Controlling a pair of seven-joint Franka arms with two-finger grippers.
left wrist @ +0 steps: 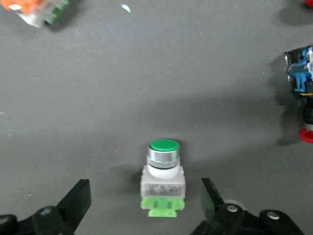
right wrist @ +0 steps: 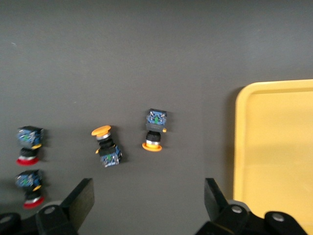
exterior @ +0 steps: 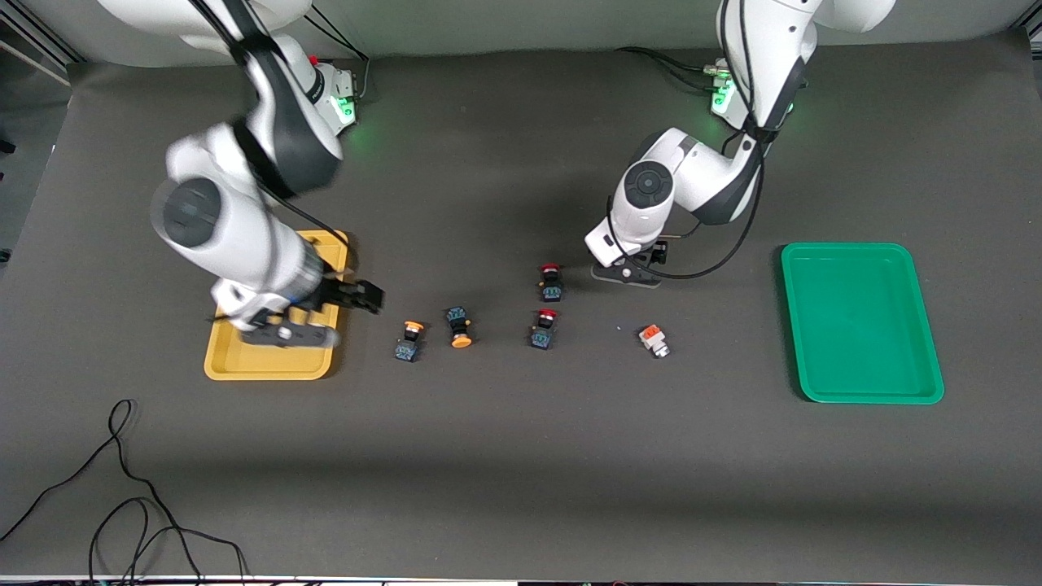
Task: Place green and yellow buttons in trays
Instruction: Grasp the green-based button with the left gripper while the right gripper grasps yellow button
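Observation:
The yellow-capped button nearest the yellow tray is next for my right gripper, which should go to it and close on that button's dark body (exterior: 409, 342) (right wrist: 155, 127).
The green-capped button (left wrist: 164, 182) has a pale grey body and lies on its side on the mat. My left gripper (left wrist: 145, 198) is open, with one finger on each side of the button and a gap to it on both sides. In the front view my left hand (exterior: 631, 270) hides this button. The orange-topped grey button (exterior: 654, 339) lies nearer the front camera. Two yellow-capped buttons (exterior: 409, 340) (exterior: 459, 325) lie beside the yellow tray (exterior: 273, 365). My right gripper (right wrist: 149, 196) is open and empty over the mat at that tray's edge (exterior: 366, 296). The green tray (exterior: 861, 321) is empty.
Two red-capped switches (exterior: 551, 281) (exterior: 544, 329) lie between the yellow buttons and my left hand. Loose black cables (exterior: 122, 505) lie near the front edge at the right arm's end. The right wrist view shows the yellow tray (right wrist: 274, 147), both yellow buttons and both red switches.

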